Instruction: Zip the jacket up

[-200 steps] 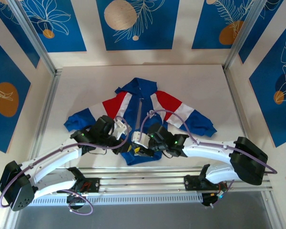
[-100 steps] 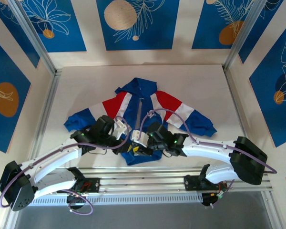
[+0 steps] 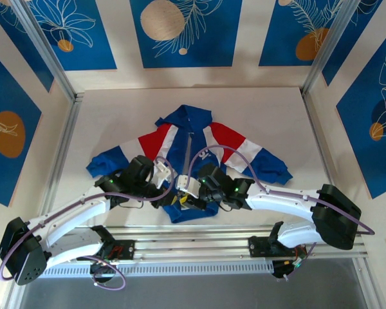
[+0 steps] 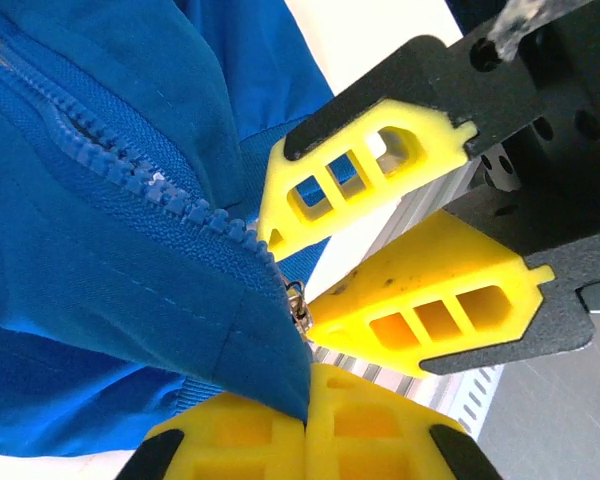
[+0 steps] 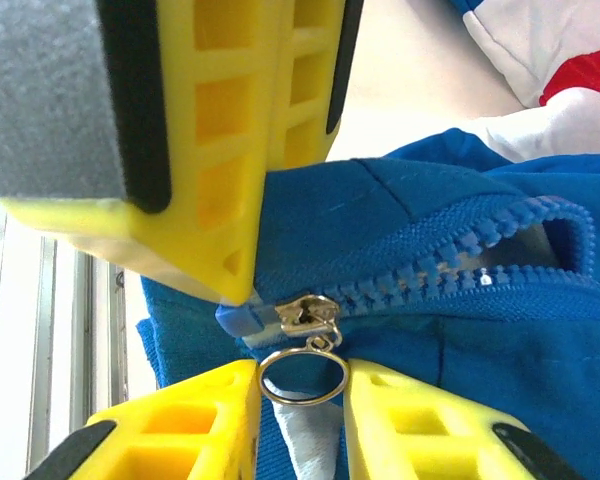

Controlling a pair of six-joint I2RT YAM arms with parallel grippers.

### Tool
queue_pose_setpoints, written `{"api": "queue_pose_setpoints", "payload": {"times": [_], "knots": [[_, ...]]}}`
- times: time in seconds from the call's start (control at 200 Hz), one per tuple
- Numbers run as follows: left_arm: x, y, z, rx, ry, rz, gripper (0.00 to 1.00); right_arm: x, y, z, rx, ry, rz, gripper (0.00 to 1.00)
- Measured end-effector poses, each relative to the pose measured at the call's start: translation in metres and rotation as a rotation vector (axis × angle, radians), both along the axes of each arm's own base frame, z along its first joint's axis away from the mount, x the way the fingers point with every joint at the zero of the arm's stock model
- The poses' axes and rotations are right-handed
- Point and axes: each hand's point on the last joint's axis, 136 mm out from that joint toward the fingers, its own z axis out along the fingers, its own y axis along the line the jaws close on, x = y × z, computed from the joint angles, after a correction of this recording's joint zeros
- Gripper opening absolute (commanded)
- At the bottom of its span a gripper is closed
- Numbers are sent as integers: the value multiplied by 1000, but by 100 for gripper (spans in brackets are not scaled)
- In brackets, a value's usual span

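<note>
My right gripper has the pull ring lying sideways across its fingers, so it should open and close on the ring's flat sides (image 5: 303, 400) before it pulls the slider.
The jacket (image 3: 235, 145) lies spread flat on the table, blue with red and white panels, its front zipper parted above the hem. Both grippers meet at the bottom hem. My left gripper (image 4: 308, 385) is shut on the blue hem corner just below the zipper slider (image 4: 298, 305). In the right wrist view the metal slider (image 5: 308, 312) sits at the zipper's bottom end, with its pull ring (image 5: 302, 402) hanging down. My right gripper (image 5: 300, 385) has a finger touching each side of that ring. The zipper teeth (image 5: 460, 255) past the slider gape apart.
An aluminium rail (image 3: 193, 241) runs along the table's near edge right in front of the hem. Metal frame posts (image 3: 58, 71) and patterned walls stand at the left, right and back. Bare tabletop (image 3: 257, 109) surrounds the jacket.
The right gripper's jaws have narrowed onto the pull ring and its wrist has shifted slightly left. The left arm and the jacket have not moved.
</note>
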Motion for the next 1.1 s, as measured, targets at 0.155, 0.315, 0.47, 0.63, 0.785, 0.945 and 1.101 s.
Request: {"api": "queue_pose_setpoints", "payload": {"times": [0.155,0.315,0.47,0.63,0.785,0.945,1.101], "knots": [[-1,1,-1,5,5,1,0,0,-1,0,-3,6,-9,12],[-1,3,-1,6,3,4,0,0,-1,0,-5,4,-13,13],[-2,3,2,0,-4,5,0,-2,-1,0,-8,3,-9,18],[-2,4,2,1,-3,5,0,-3,0,0,-9,3,-7,27],[-2,4,2,-1,-5,5,0,-4,0,0,-8,4,-7,32],[-2,4,2,-1,-5,5,0,-5,4,3,3,5,-4,36],[-2,4,3,-1,-5,6,0,-2,11,9,18,-10,-6,36]]}}
